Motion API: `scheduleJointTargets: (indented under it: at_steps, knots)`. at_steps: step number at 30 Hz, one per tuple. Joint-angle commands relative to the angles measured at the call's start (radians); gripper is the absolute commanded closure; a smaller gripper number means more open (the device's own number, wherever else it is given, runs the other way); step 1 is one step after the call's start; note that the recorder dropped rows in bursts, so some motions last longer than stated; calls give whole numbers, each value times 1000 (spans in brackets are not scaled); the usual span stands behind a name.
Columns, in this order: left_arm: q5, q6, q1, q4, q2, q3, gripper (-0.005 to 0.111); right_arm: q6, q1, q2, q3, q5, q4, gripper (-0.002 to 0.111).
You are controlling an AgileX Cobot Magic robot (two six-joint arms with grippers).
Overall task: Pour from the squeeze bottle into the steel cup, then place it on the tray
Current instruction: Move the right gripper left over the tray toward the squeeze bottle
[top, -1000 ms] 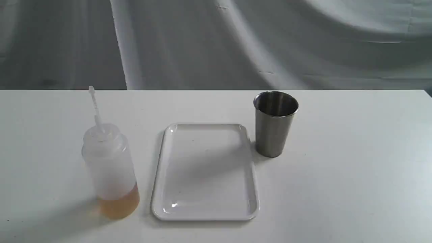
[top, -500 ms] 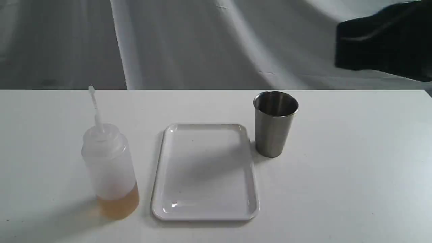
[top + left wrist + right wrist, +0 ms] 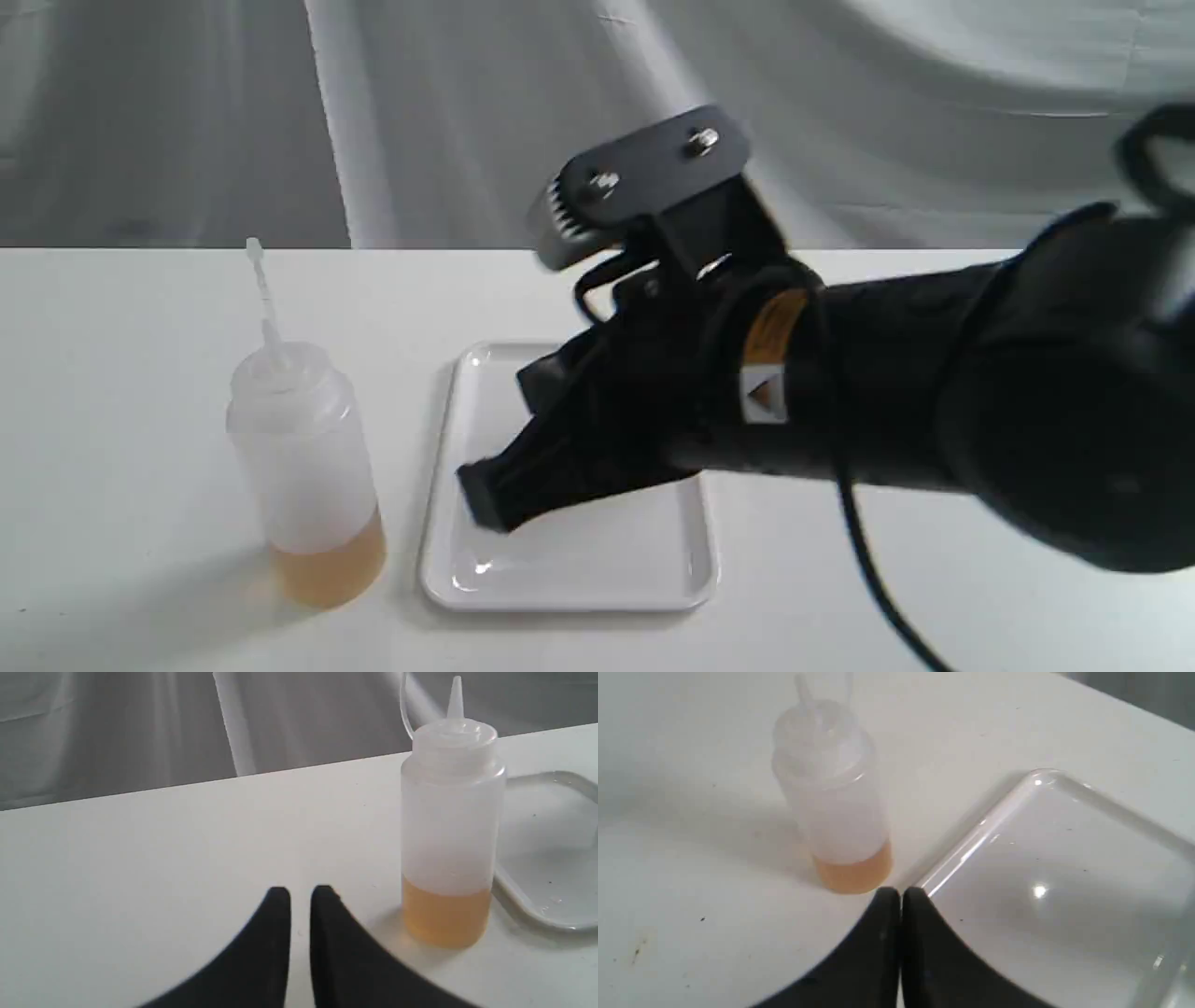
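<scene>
I should move my right gripper to the squeeze bottle next and close it around the middle of its body point(image 3: 311, 488) point(image 3: 839, 822), just above the amber liquid.
The squeeze bottle point(image 3: 303, 467) stands upright on the white table at the left, with amber liquid in its bottom part and its thin nozzle pointing up. To its right lies the white tray point(image 3: 579, 574). My right gripper point(image 3: 481, 499) reaches across above the tray, shut and empty, with its tip pointing at the bottle point(image 3: 833, 802) and a short gap left between them. The right wrist view shows the fingertips point(image 3: 900, 896) at the tray's corner point(image 3: 1036, 779). The right arm hides the steel cup. My left gripper point(image 3: 300, 896) is nearly shut and empty, low over the table beside the bottle point(image 3: 451, 826).
The bulky black right arm point(image 3: 934, 401) stretches from the right edge across the middle of the table. A grey-white cloth backdrop point(image 3: 467, 121) hangs behind the table's far edge. Bare white tabletop point(image 3: 121, 373) lies left of the bottle.
The right arm came in from the upper right and swung left across the table over the tray, covering the steel cup. Bottle and tray have stayed put.
</scene>
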Motion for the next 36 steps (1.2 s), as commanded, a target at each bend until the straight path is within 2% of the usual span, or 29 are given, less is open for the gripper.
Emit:
scheduleJointTargets:
  at_steps: [1, 4, 9, 19, 33, 36]
  knots:
    - [-7, -2, -3, 1, -5, 4, 98, -197, 41, 60, 30, -110, 147, 108]
    - [-7, -2, -3, 1, -5, 4, 98, -299, 68, 92, 105, -248, 202, 108]
    - [-7, -2, -3, 1, -5, 4, 98, -301, 71, 165, 199, -466, 202, 108]
    - [-7, -2, -3, 1, -5, 4, 98, -303, 73, 392, 194, -827, 123, 108]
    - [-7, -2, -3, 1, -5, 4, 98, -303, 73, 429, 181, -819, 134, 108]
    - [-7, -2, -3, 1, -5, 4, 98, -281, 73, 429, 181, -815, 134, 102]
